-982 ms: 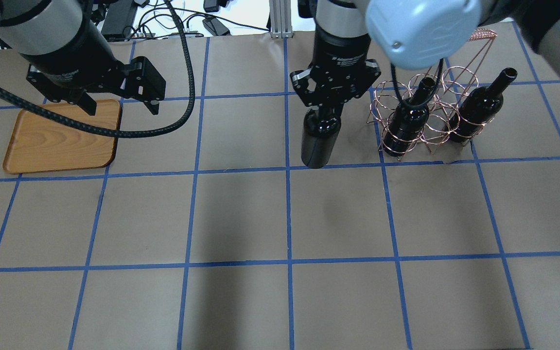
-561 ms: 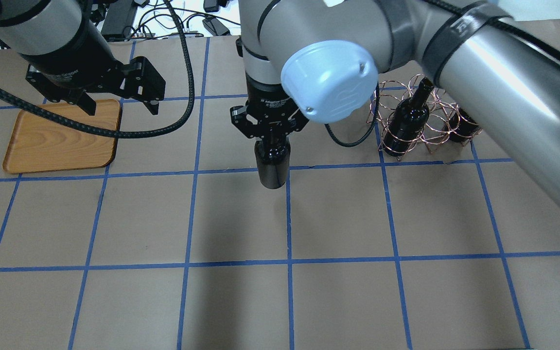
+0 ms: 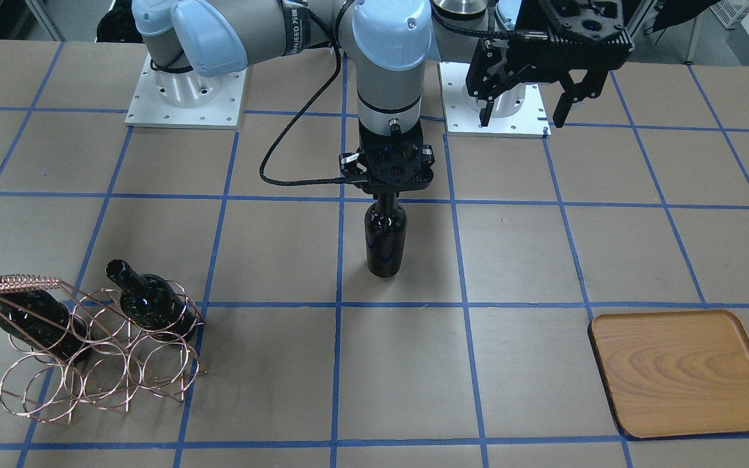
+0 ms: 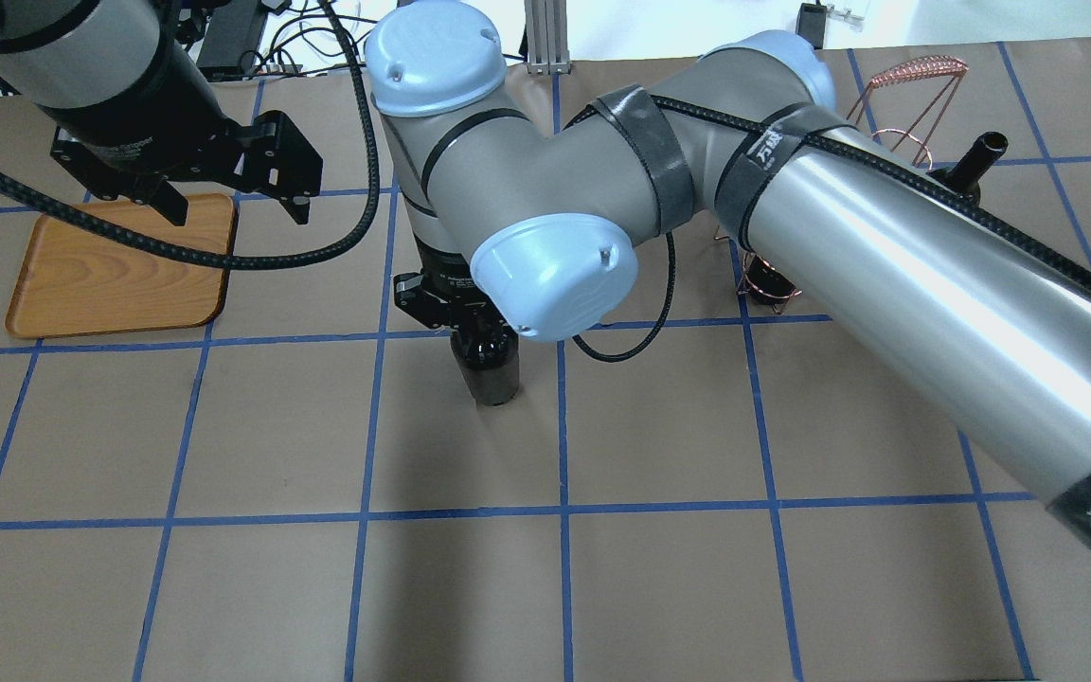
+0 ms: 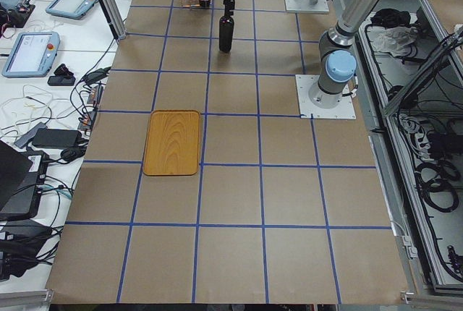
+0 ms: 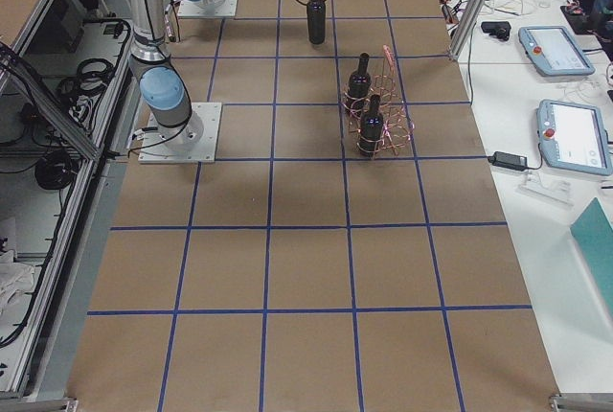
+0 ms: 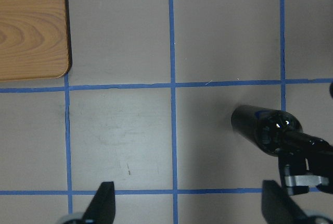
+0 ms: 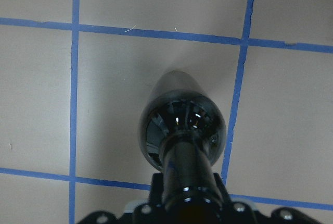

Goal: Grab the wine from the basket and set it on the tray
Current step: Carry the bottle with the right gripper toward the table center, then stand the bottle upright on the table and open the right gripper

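Note:
The robot's left gripper needs to next move to the upright wine bottle's neck [image 3: 387, 205] [image 7: 306, 143] and close there, because the right gripper needs to leave the bottle standing in the middle of the table.
My right gripper [image 3: 387, 185] is shut on the neck of a near-black wine bottle [image 3: 385, 237] and holds it upright at mid-table. Whether its base touches the paper, I cannot tell. The bottle also shows in the overhead view [image 4: 491, 367], the right wrist view [image 8: 182, 125] and the left wrist view [image 7: 260, 126]. The copper wire basket [image 3: 98, 361] holds two more bottles [image 3: 150, 302] [image 3: 26, 315]. The wooden tray [image 3: 683, 370] lies empty, also seen from overhead [image 4: 119, 270]. My left gripper [image 4: 235, 201] is open and empty, hovering by the tray's corner.
The table is covered in brown paper with a blue tape grid. My right arm's long link [image 4: 886, 275] crosses above the basket in the overhead view. Cables and devices [image 4: 318, 38] lie past the far edge. Two arm bases [image 3: 186, 91] stand at the robot's side.
My right arm has carried the bottle from beside the basket leftward toward the tray and nearer the robot, about one grid square. My left gripper has stayed put, open.

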`<action>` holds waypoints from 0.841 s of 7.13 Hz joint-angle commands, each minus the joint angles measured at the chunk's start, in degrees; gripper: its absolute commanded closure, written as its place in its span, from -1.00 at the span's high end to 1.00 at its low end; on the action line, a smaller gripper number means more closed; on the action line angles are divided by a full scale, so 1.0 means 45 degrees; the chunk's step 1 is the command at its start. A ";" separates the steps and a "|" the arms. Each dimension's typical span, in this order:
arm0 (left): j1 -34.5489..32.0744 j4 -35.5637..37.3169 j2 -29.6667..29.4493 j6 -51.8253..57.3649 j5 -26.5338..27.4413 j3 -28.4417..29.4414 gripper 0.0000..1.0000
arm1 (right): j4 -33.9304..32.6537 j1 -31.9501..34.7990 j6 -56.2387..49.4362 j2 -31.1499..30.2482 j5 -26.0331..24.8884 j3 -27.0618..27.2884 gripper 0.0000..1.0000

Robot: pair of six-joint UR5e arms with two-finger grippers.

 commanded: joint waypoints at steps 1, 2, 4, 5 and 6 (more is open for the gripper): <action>-0.0020 0.0000 0.0000 0.0000 0.0011 0.0000 1.00 | -0.0174 0.0056 0.0190 0.0130 0.0429 0.0048 -1.00; -0.0020 0.0000 0.0000 -0.0019 -0.0027 0.0000 1.00 | -0.0252 0.0056 0.0093 0.0149 0.0588 0.0029 -0.47; -0.0020 -0.0019 0.0000 -0.0019 -0.0067 0.0000 1.00 | -0.0331 -0.0002 0.0131 -0.0005 0.0609 -0.0107 0.26; -0.0020 0.0000 0.0000 -0.0019 -0.0067 0.0000 1.00 | -0.0351 -0.0099 0.0189 -0.0181 0.0609 -0.0166 0.49; -0.0020 0.0000 0.0000 -0.0019 -0.0067 0.0000 1.00 | -0.0351 -0.0293 0.0190 -0.0356 0.0474 -0.0186 0.60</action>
